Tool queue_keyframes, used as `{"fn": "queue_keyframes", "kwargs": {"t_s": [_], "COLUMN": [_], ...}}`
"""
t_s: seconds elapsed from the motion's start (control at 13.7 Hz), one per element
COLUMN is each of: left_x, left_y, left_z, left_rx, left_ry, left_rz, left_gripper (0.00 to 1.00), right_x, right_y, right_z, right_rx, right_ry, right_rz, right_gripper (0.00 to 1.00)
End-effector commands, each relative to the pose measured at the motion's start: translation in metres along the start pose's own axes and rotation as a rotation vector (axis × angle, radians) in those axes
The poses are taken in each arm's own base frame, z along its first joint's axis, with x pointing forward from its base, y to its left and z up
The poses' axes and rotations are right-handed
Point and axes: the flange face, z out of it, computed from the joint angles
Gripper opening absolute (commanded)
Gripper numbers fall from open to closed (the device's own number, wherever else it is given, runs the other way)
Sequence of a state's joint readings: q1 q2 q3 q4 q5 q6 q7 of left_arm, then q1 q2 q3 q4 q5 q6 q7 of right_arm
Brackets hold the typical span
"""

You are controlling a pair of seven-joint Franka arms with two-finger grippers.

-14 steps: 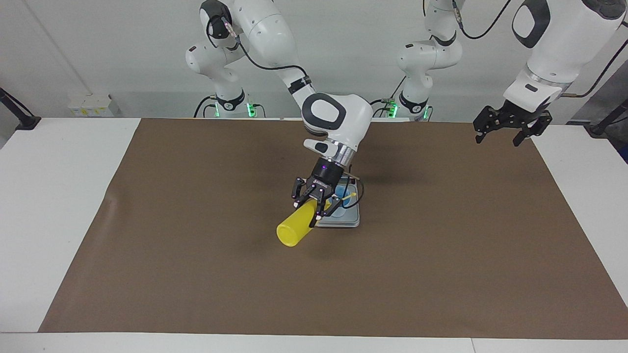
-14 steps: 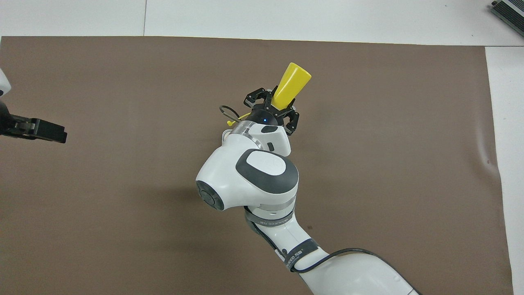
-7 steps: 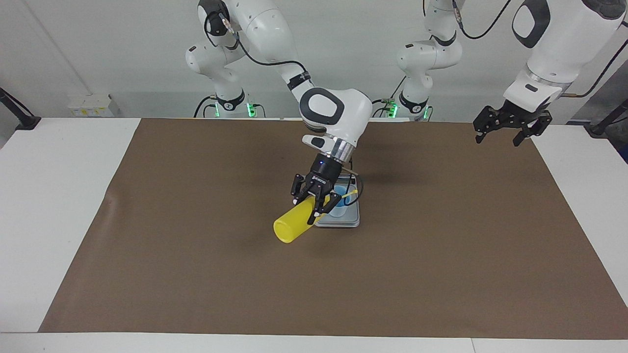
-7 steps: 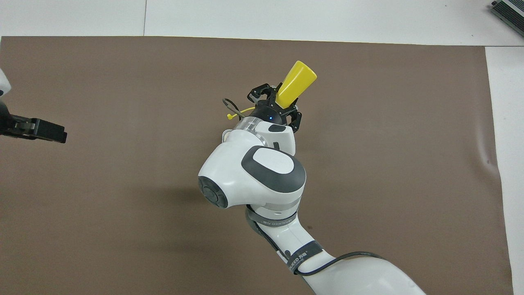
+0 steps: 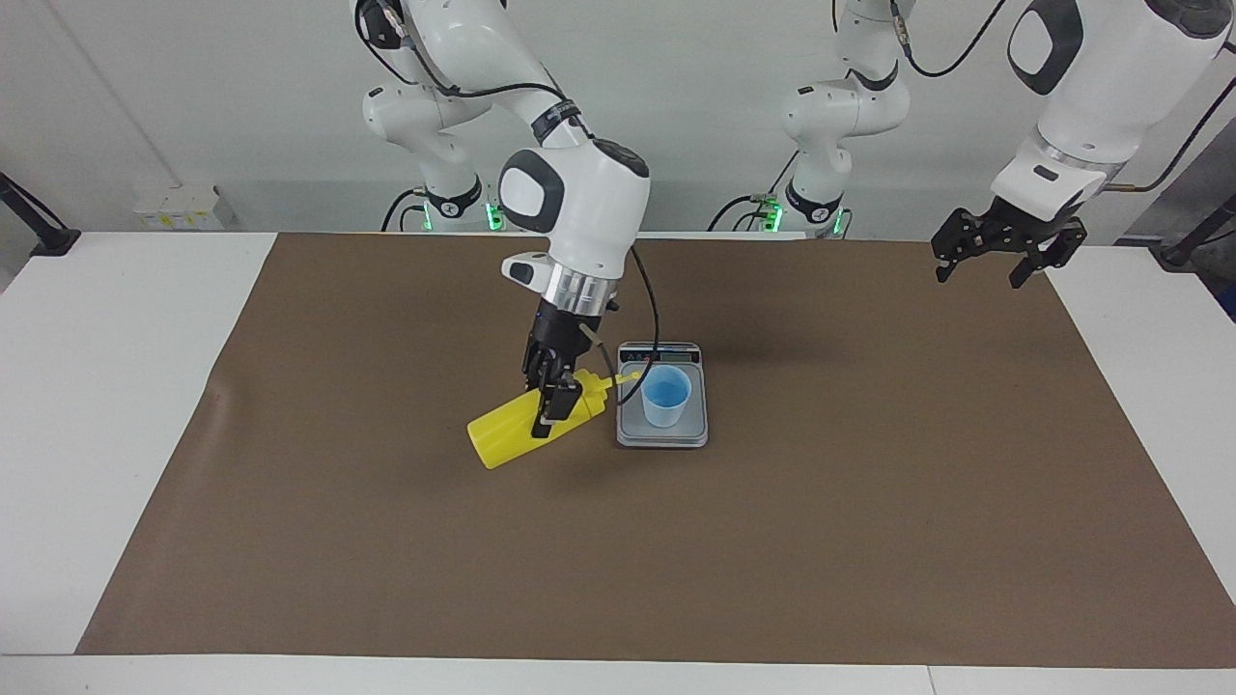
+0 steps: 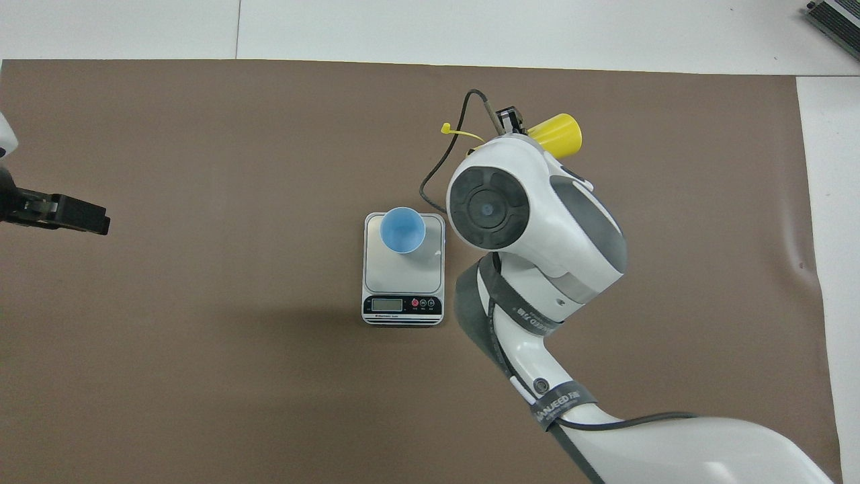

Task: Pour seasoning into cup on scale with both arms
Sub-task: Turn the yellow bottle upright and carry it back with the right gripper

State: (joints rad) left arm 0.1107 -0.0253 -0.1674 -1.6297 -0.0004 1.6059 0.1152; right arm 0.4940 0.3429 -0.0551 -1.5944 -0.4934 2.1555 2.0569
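Observation:
The seasoning will be released from my right gripper on the brown mat level with the cup (image 6: 611, 222), well away from the scale.
My right gripper (image 5: 547, 403) is shut on the yellow squeeze bottle. The bottle is held almost level, well above the mat and higher than the cup (image 5: 662, 431), toward the right arm's end. Its nozzle points at the scale and its tethered cap (image 5: 632, 378) hangs out clear of the scale, off the end where the cup stands. In the overhead view the arm hides most of the bottle (image 6: 557, 133), leaving only its base and the cap (image 6: 445, 128) visible. The light blue cup (image 5: 666, 397) stands upright on the scale (image 6: 403, 277), at the end of the plate away from the display; the cup (image 6: 402, 230) is uncovered. My left gripper (image 5: 983, 268) waits open in the air.
A brown mat (image 5: 869, 502) covers most of the white table (image 5: 116, 405). The left gripper (image 6: 91, 218) hangs over the mat's edge at the left arm's end. The right arm's wrist and elbow (image 6: 531, 222) loom beside the scale.
The right arm has swung the bottle off the cup toward its own end of the table and turned its wrist, uncovering cup and scale. The left arm has not moved.

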Motion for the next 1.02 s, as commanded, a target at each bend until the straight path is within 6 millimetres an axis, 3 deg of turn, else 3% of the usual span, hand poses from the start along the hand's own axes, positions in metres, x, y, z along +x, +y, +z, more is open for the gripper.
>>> {"fn": "queue_keyframes", "kwargs": {"t_s": [0.0,0.44,0.73,0.95], "left_x": [-0.008,-0.008,-0.008,-0.008], "left_y": [0.0,0.001,0.001,0.001], "left_z": [-0.002,-0.001,-0.001,-0.002], "left_rx": [0.005,0.005,0.005,0.005], "left_ry": [0.002,0.001,0.001,0.002], "left_rz": [-0.002,0.0,0.0,0.0], "left_gripper": [1.0,1.0,1.0,1.0], "right_x": [0.038,0.124,0.181,0.203], "right_y": [0.006,0.034,0.074,0.105], "right_z": [0.013,0.076,0.116,0.141], "right_rx": [-0.087,-0.272,-0.297,-0.299], "right_ry": [-0.127,-0.435,-0.61,-0.738], "right_rz": [0.154,0.319,0.358,0.386], "right_gripper": [0.0,0.0,0.0,0.0]}}
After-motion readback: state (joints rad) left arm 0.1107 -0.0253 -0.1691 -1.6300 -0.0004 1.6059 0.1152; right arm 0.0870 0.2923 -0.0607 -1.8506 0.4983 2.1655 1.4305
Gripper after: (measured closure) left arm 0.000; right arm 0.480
